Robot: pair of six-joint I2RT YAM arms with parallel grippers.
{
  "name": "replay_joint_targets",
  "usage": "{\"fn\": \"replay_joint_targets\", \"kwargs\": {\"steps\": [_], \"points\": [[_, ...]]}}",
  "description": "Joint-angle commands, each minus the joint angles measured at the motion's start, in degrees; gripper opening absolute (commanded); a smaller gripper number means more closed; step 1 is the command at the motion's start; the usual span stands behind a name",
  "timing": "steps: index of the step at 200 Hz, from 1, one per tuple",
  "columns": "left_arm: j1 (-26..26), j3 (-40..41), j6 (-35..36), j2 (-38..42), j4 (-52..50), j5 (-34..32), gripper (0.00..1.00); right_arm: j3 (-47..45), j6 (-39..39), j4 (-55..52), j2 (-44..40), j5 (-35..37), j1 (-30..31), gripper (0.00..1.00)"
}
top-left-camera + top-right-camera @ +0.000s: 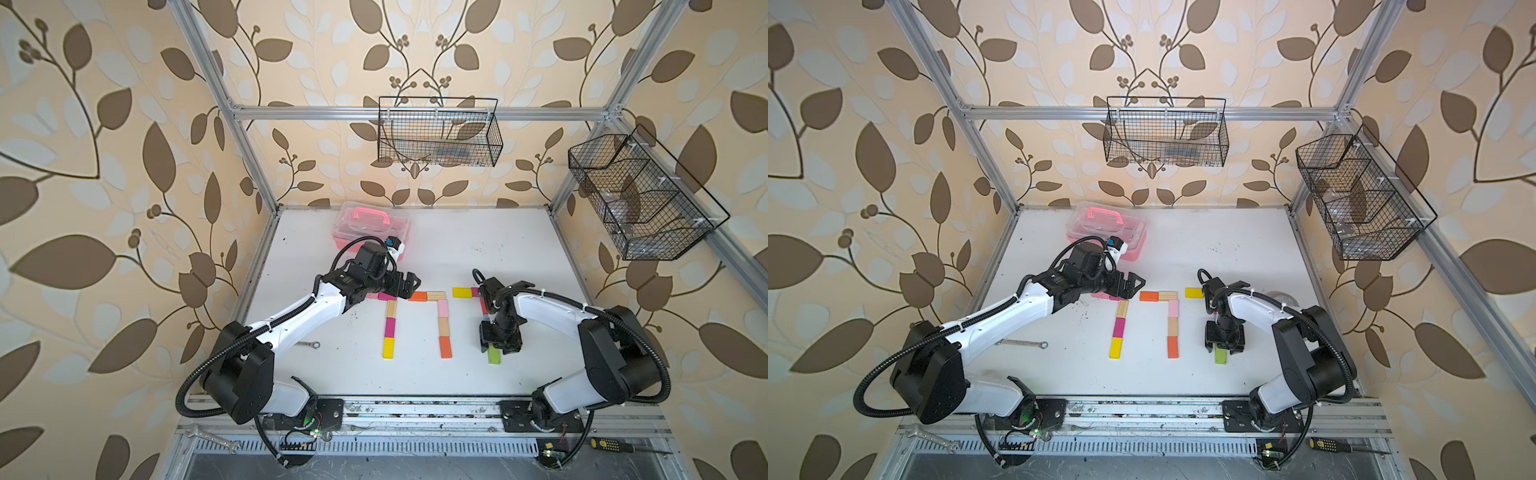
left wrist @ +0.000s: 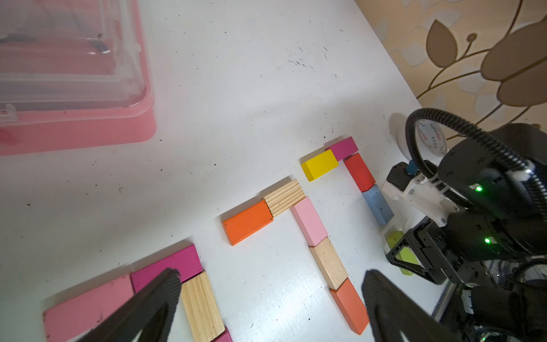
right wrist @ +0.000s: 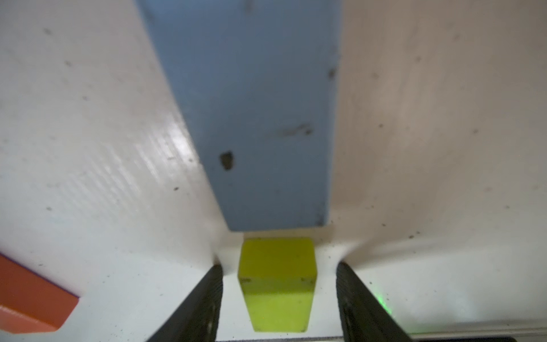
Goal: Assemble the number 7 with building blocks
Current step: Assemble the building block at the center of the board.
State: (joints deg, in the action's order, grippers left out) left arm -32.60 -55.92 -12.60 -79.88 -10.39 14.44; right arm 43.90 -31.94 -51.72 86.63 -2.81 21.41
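Observation:
The green block sits short of the blue block's near end; my right gripper needs to grip the green block (image 1: 494, 358) and slide it up to the blue block.
Three block figures lie on the white table (image 1: 519, 249). The right number 7 has a yellow block (image 2: 319, 164) and a magenta block (image 2: 343, 148) as its bar, then a red block (image 2: 359, 171), a blue block (image 3: 260, 118) and a green block (image 3: 276, 284) (image 1: 494, 357) in line. My right gripper (image 3: 278, 265) (image 1: 494, 348) points down over the green block, open, with a gap on each side of it. My left gripper (image 2: 270, 274) (image 1: 409, 286) hangs open and empty above the left figure's magenta block (image 2: 171, 263).
The pink clear-lidded case (image 1: 371, 226) stands at the back left. A small wrench (image 1: 308, 344) lies beside the left arm and a tape roll (image 2: 430, 136) behind the right arm. Wire baskets (image 1: 438, 133) (image 1: 640, 195) hang on the frame.

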Motion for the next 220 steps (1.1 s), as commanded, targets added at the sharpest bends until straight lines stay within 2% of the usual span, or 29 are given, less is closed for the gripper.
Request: {"fn": "replay_joint_targets", "kwargs": {"steps": [1,34,62,113,220], "points": [[-0.1,0.4,0.5,1.6,1.3,-0.5,0.99,-3.4,-2.7,3.6,-0.4,0.5,0.8,0.62],[-0.1,0.4,0.6,1.6,1.7,-0.3,0.99,-4.7,-4.1,3.4,-1.7,0.4,2.4,0.61],[-0.2,0.4,0.5,1.5,1.7,-0.1,0.99,-5.3,-4.0,3.2,-3.1,0.9,1.9,0.53],[-0.1,0.4,0.0,1.3,2.1,0.2,0.99,-4.5,-2.3,3.0,-5.3,1.7,-0.4,0.23],[-0.2,-0.2,-0.9,0.5,2.5,0.6,0.99,-1.4,1.3,3.0,-2.3,0.3,-1.7,0.20]]}}
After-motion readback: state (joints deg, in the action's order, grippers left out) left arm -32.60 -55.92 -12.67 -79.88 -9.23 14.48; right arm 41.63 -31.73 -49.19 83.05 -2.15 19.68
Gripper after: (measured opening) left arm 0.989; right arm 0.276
